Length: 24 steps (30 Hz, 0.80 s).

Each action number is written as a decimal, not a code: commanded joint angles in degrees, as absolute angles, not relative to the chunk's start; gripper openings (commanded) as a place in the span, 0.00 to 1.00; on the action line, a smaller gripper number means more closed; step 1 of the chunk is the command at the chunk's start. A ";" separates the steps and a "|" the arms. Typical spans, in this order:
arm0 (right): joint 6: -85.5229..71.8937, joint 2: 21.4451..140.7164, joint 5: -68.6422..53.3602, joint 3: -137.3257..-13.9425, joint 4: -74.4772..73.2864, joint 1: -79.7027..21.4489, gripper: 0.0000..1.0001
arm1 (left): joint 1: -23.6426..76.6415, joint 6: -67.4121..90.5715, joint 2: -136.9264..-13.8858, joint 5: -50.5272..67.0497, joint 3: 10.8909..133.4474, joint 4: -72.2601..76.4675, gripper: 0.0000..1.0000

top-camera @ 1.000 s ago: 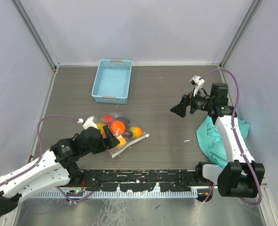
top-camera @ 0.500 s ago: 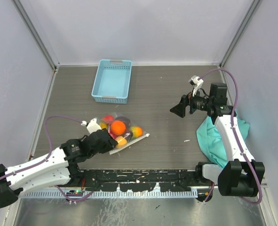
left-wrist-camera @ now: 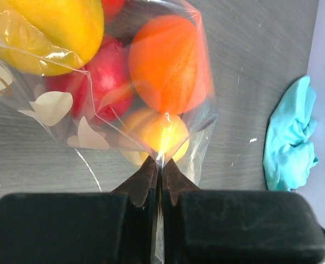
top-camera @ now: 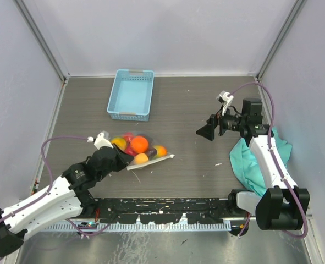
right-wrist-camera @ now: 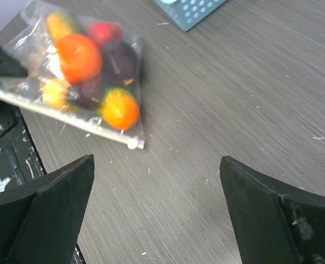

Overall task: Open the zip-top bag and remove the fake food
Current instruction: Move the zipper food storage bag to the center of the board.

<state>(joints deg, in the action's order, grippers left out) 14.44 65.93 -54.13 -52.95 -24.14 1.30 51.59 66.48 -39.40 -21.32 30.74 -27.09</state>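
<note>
I pinch only loose film at the bag's corner with my left gripper, so next I open it, take the zip strip (top-camera: 151, 161) and bring its end to my right gripper.
The zip-top bag (top-camera: 146, 153) lies on the table's left half, clear with white dots, its zip strip (right-wrist-camera: 69, 118) along the near edge. The fake food (top-camera: 139, 144) is packed inside: orange, red, yellow and dark purple pieces. My left gripper (top-camera: 126, 160) is at the bag's near left corner, shut on a fold of the film. In the left wrist view the bag (left-wrist-camera: 52, 107) pinches to a point between the closed tips of the gripper (left-wrist-camera: 161, 165), with an orange fruit (left-wrist-camera: 170, 63) just beyond. My right gripper (top-camera: 205, 132) hangs open to the bag's right, empty; its view shows the gripper (right-wrist-camera: 155, 159) spread wide, the bag (right-wrist-camera: 132, 66) beyond.
A light blue basket (top-camera: 131, 93) stands at the back left, its corner (right-wrist-camera: 192, 11) showing in the right wrist view. A teal cloth (top-camera: 255, 159) is heaped by the right arm, also in the left wrist view (left-wrist-camera: 291, 137). The arms' base rail (top-camera: 162, 209) runs along the near edge.
My left gripper has shut on the bag's film and drawn back to the left. The bag and fruit have bunched slightly toward the back. The right gripper has drifted a little left, still open.
</note>
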 commanded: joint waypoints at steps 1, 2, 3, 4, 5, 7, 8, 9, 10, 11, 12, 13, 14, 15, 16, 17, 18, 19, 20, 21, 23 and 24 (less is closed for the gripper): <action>19.43 63.89 -60.46 -49.96 -21.66 -0.57 1.00 | 43.20 63.03 -38.29 -12.44 28.66 -18.82 0.03; 21.90 63.74 -61.74 -48.79 -21.69 -1.29 1.00 | 40.71 62.45 -38.57 -10.43 28.37 -18.27 0.03; 24.86 63.50 -62.90 -47.90 -22.21 -2.03 1.00 | 38.43 61.55 -38.93 -8.77 28.31 -18.16 0.03; 27.83 63.23 -63.50 -47.10 -22.75 -2.89 1.00 | 35.81 60.46 -39.31 -7.44 28.35 -18.34 0.03; 30.11 62.85 -63.87 -46.36 -23.18 -3.78 1.00 | 33.35 59.36 -39.75 -6.10 28.46 -18.60 0.03; 33.31 62.32 -63.81 -45.50 -23.84 -5.57 1.00 | 28.64 56.52 -41.14 -3.69 29.03 -18.79 0.03; 34.12 62.38 -63.88 -45.40 -24.16 -6.13 1.00 | 26.01 55.54 -42.17 -2.55 29.37 -18.87 0.04; 34.85 62.67 -63.83 -45.54 -24.76 -6.60 1.00 | 23.91 54.61 -43.36 -1.57 29.75 -19.01 0.06; 35.73 63.03 -63.69 -45.86 -25.47 -6.96 1.00 | 22.16 54.06 -45.02 -1.09 30.12 -19.55 0.08; 36.72 63.41 -63.46 -46.20 -26.51 -7.26 1.00 | 20.67 53.65 -46.34 -0.94 30.55 -20.16 0.12; 37.59 63.65 -63.08 -46.42 -27.21 -7.63 1.00 | 19.47 53.23 -47.30 -0.89 30.98 -20.87 0.17; 38.31 63.79 -62.65 -46.56 -27.76 -7.91 1.00 | 18.56 52.77 -48.15 -0.98 31.48 -21.63 0.25; 38.87 63.81 -62.14 -46.58 -28.11 -8.10 1.00 | 18.01 52.21 -48.61 -1.28 32.06 -22.68 0.31; 39.33 63.84 -61.73 -46.58 -28.29 -8.29 1.00 | 17.84 51.45 -48.66 -1.87 32.75 -23.73 0.38; 39.72 63.80 -61.32 -46.58 -28.34 -8.39 1.00 | 17.81 50.56 -48.30 -2.67 33.38 -24.87 0.43; 39.97 63.73 -60.98 -46.53 -28.43 -8.51 1.00 | 17.85 49.65 -47.56 -3.23 34.17 -25.95 0.51; 40.08 63.77 -60.81 -46.56 -28.47 -8.64 1.00 | 17.80 48.93 -46.49 -4.03 34.52 -26.88 0.59; 40.20 63.78 -60.66 -46.62 -28.60 -8.76 1.00 | 17.85 48.08 -45.01 -4.83 34.81 -27.85 0.68; 40.48 63.87 -60.57 -46.73 -28.83 -9.06 1.00 | 17.78 47.17 -43.38 -5.70 34.95 -28.58 0.78; 40.78 63.89 -60.42 -46.78 -29.07 -9.24 1.00 | 17.78 46.34 -41.52 -6.70 35.11 -29.41 0.88; 41.42 64.06 -60.19 -46.97 -29.49 -9.70 1.00 | 17.80 44.73 -37.68 -8.36 35.24 -30.85 0.99; 41.62 64.16 -59.98 -47.00 -29.67 -9.83 1.00 | 17.79 43.48 -35.75 -8.69 35.41 -31.26 0.98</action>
<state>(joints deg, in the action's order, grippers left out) 38.96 64.42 -60.25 -45.08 -29.08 -8.95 18.20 48.95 -42.35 -4.86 32.42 -28.58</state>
